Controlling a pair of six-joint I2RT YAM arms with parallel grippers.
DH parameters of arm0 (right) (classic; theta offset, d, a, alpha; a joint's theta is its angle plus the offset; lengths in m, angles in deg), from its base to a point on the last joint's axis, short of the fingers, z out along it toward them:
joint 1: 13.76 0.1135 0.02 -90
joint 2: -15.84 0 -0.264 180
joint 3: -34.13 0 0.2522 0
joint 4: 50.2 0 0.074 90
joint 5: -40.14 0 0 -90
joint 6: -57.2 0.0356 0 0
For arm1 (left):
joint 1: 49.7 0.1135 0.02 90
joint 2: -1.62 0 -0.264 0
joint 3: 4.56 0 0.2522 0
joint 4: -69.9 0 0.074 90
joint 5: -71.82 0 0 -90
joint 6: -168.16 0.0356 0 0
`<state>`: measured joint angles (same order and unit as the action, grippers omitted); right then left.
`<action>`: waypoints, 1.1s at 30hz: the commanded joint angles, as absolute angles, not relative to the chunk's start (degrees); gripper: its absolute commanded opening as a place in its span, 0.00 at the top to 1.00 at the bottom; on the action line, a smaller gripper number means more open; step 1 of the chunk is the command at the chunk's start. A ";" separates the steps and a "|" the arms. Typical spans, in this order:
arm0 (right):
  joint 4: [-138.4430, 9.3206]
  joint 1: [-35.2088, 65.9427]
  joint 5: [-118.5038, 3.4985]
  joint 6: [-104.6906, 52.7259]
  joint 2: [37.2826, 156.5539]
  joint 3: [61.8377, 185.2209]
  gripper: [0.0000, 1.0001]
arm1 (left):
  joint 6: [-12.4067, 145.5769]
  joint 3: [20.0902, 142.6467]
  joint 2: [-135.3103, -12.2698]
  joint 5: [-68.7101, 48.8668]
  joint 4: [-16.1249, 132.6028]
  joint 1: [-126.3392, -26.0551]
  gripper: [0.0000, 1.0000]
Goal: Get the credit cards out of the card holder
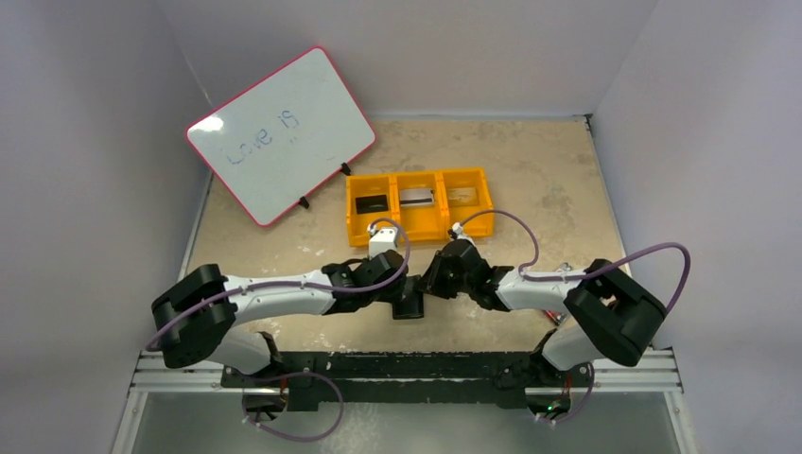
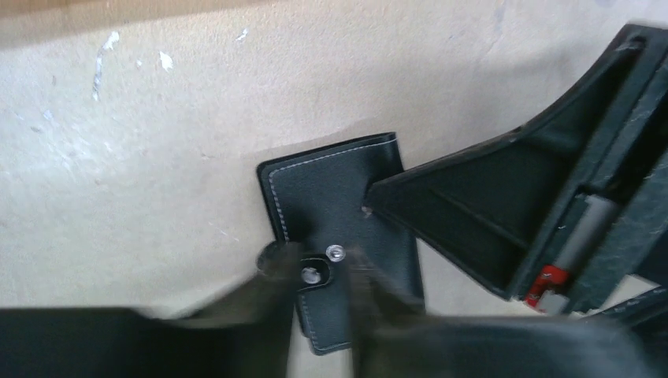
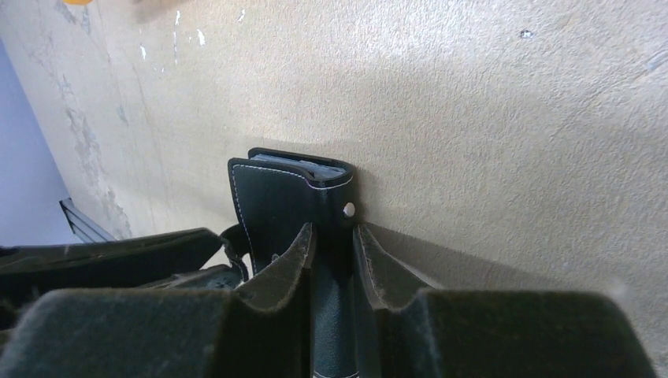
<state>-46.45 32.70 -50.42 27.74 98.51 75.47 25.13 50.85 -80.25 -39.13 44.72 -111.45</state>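
The unfastened snap tab curls over the front of the card holder, so my left gripper will pinch the tab (image 2: 312, 273) and pull it out of the way before opening the holder.
The black card holder (image 2: 331, 185) lies folded on the table between both arms, its snap tab (image 2: 313, 276) unfastened. The blurred fingers of my left gripper (image 2: 319, 264) straddle that tab; contact is unclear. My right gripper (image 3: 332, 236) is shut on the card holder's (image 3: 276, 197) right edge, with black leather filling the gap between its fingers. Grey sleeve edges (image 3: 303, 168) show at the holder's far end. From above, both grippers meet over the holder (image 1: 410, 308). Three credit cards lie in the orange tray: black (image 1: 371, 201), silvery (image 1: 416, 197), tan (image 1: 462, 195).
The orange three-compartment tray (image 1: 419, 227) sits just beyond the grippers. A whiteboard (image 1: 281, 134) with a pink rim leans at the back left. White walls close in the table on three sides. The right gripper's finger (image 2: 473, 205) crowds the left wrist view.
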 commanded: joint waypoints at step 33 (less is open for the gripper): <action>-54.37 32.40 -44.72 25.31 99.25 77.48 0.71 | 21.50 54.85 -82.79 -48.55 36.20 -113.24 0.53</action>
